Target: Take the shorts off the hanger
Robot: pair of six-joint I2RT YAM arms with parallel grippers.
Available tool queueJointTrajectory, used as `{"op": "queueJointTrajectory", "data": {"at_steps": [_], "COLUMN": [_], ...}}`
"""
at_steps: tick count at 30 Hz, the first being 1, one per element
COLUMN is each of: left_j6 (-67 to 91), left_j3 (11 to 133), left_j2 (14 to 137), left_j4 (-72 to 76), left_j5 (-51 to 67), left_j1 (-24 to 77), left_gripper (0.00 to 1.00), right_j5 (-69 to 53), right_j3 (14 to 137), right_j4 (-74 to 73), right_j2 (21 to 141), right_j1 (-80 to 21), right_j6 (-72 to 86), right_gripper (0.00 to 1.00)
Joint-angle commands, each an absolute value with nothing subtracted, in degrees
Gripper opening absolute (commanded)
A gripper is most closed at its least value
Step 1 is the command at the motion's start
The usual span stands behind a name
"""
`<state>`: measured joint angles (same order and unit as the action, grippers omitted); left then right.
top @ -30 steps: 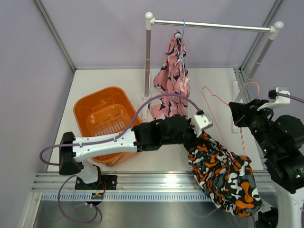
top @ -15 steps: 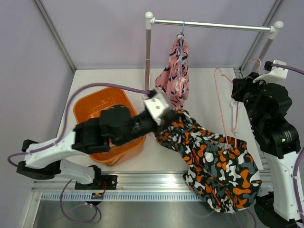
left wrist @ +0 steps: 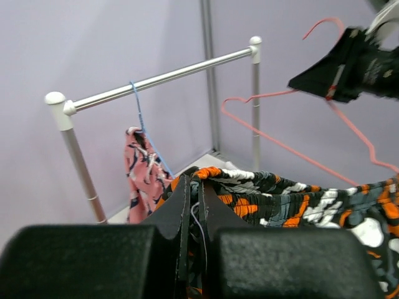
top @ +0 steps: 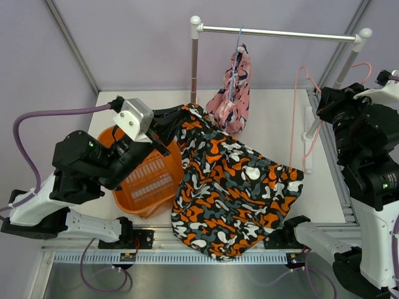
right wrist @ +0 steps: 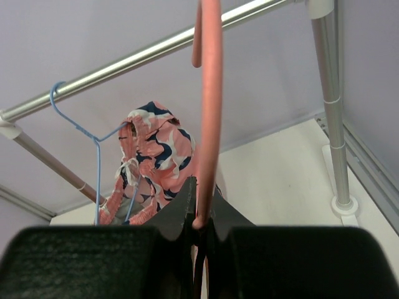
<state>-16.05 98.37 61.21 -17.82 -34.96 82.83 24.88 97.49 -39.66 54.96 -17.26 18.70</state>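
Observation:
I need to use my left gripper to bring the camouflage shorts inside the orange basket (top: 148,168) on the table, and I need to let go of them there.
The orange-black-white-grey camouflage shorts (top: 234,187) hang spread across the table middle. My left gripper (top: 167,128) is shut on their waistband (left wrist: 249,187) beside the orange basket. My right gripper (top: 329,103) is shut on a pink wire hanger (top: 298,118), held upright at the right; the hanger also shows in the left wrist view (left wrist: 293,149) and right wrist view (right wrist: 209,112). Its lower end still touches the shorts' right edge. The pink shorts with navy and white blotches (top: 232,99) hang on a blue hanger (right wrist: 87,149) from the rail (top: 280,33).
An orange basket (top: 140,171) sits on the table at the left, under my left arm. The white rack's posts (top: 194,62) stand at the back. Grey walls close in on the left, back and right.
My left gripper has pulled the camouflage shorts leftward and up toward the basket, spreading them out. My right gripper has lifted the pink hanger up and back.

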Motion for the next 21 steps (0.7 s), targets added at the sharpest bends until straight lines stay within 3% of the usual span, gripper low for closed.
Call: {"op": "queueJointTrajectory", "data": {"at_steps": [1,6,14,21], "left_j6": [-23.8,-20.3,-15.1,-14.7], "left_j3": [99.6,106.2,98.7,96.8], "left_j2": [59.6,64.0,65.9,67.1], "left_j4": [-7.2,-22.5,-28.3,-27.3], "left_j5": [-41.1,-28.0,-3.5,-3.8], "left_j1": [82.8,82.8,82.8,82.8], "left_gripper": [0.0,0.0,0.0,0.0], "right_j5": [28.6,27.6,23.8,21.4], "right_j3": [100.7,102.1,96.5,94.2], "right_j4": [-39.1,-36.9,-28.7,-25.3], "right_j2": [55.3,56.7,54.5,52.9], "right_j1": [-17.5,-17.5,-17.5,-17.6], "right_j6": [17.9,19.6,20.7,21.0], "right_gripper": [0.0,0.0,0.0,0.0]}}
